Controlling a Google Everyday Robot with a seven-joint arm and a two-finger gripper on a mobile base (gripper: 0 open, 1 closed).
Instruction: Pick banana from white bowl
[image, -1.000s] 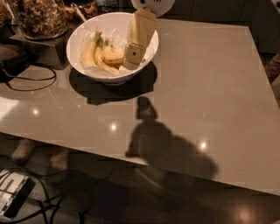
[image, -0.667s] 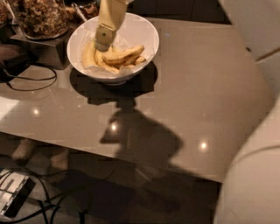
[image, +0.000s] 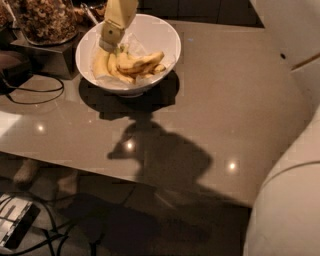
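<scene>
My gripper needs to grab the far end of the bananas (image: 122, 52), near the middle of the white bowl.
The white bowl (image: 165, 37) stands at the far left of the grey table. A curved yellow banana (image: 141, 61) lies in it on top of other yellow banana pieces (image: 101, 65). My gripper (image: 112, 41) reaches down from the top edge into the left half of the bowl. Its tip is just above the left end of the bananas. I cannot tell whether it touches them. The arm's white body (image: 290, 150) fills the right edge of the view.
A clear glass jar of brown nuts (image: 45, 20) stands on a dark stand left of the bowl. A black cable (image: 35, 92) loops on the table's left side. The table's front edge (image: 125, 177) runs across, with a device and cables (image: 15, 227) on the floor below.
My gripper has moved from the bowl's right side to its left side and slightly higher over the bananas. The arm's white body has come into view at the right.
</scene>
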